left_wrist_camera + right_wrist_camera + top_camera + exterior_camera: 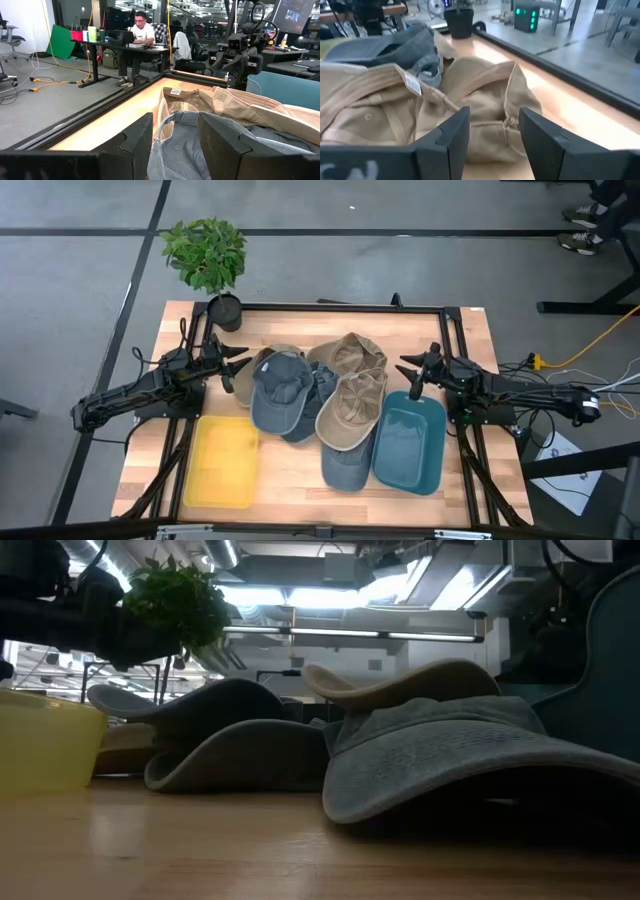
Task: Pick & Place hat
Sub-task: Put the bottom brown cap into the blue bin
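The robot's right gripper needs to close on the far edge of the front beige cap (pixel 359 375), opposite that cap's visor and next to the other beige cap behind.
Several caps lie in a heap on the middle of the wooden table (pixel 300 490). A blue-grey cap (pixel 278 392) is at the heap's left. A beige cap (pixel 352 410) lies open side up at its right, and another beige cap (pixel 350 353) lies behind. A blue cap (pixel 345 465) rests on the table at the front. My left gripper (pixel 236 368) is open and empty at the heap's left edge, facing the blue-grey cap (pixel 180 150). My right gripper (pixel 408 376) is open and empty at the heap's right edge, facing a beige cap (pixel 470 95).
A yellow tray (pixel 222 463) sits at the front left and a teal tray (pixel 410 442) at the front right, touching the heap. A potted plant (pixel 208 255) stands at the far left corner. A black frame (pixel 340 308) borders the table. A person (pixel 142 30) sits at a desk beyond.
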Tool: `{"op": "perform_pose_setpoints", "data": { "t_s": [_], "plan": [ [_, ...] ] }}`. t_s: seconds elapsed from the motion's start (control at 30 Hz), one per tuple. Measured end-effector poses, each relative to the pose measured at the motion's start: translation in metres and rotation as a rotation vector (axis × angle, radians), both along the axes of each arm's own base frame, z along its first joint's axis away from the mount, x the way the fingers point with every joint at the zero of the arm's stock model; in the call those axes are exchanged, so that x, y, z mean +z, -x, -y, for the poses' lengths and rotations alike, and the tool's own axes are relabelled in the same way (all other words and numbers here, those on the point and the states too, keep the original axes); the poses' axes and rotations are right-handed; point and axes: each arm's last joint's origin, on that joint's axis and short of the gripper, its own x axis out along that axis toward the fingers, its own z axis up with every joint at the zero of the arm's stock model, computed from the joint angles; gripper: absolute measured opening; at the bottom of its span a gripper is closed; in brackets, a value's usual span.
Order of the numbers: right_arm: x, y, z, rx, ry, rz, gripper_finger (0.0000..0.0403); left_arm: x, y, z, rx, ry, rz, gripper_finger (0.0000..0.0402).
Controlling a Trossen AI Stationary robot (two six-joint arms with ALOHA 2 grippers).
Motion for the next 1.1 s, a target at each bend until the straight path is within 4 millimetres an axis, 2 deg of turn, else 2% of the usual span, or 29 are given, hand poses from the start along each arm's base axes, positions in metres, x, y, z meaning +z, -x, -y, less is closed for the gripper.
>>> {"op": "perform_pose_setpoints", "data": {
  "t_s": [0.1,0.17,0.33,0.53,0.67,0.8,1.1],
  "plan": [
    [0.003,-0.001,0.000,0.002,0.002,-0.012,0.0170,0.000,0.000,0.000,0.001,0.000,0.000,0.0149],
    [0.016,-0.002,0.000,0.005,0.003,0.006,0.0170,0.000,0.000,0.000,0.001,0.000,0.000,0.0148],
    [0.065,-0.007,-0.001,0.022,-0.002,-0.022,0.0170,0.000,0.000,0.000,0.001,0.000,0.000,0.0151],
    [0.132,-0.023,-0.003,0.055,-0.027,-0.164,0.0170,0.000,0.000,0.000,0.001,0.000,0.000,0.0152],
    [0.169,-0.047,-0.003,0.079,-0.035,-0.226,0.0170,0.000,0.000,0.000,0.001,0.000,0.000,0.0149],
    [0.201,-0.081,-0.006,0.118,-0.031,-0.228,0.0170,0.000,0.000,0.000,0.001,0.000,0.000,0.0148],
    [0.254,-0.164,-0.030,0.233,-0.017,-0.216,0.0170,0.000,0.000,0.000,0.001,0.000,0.000,0.0152]
  ]
}}
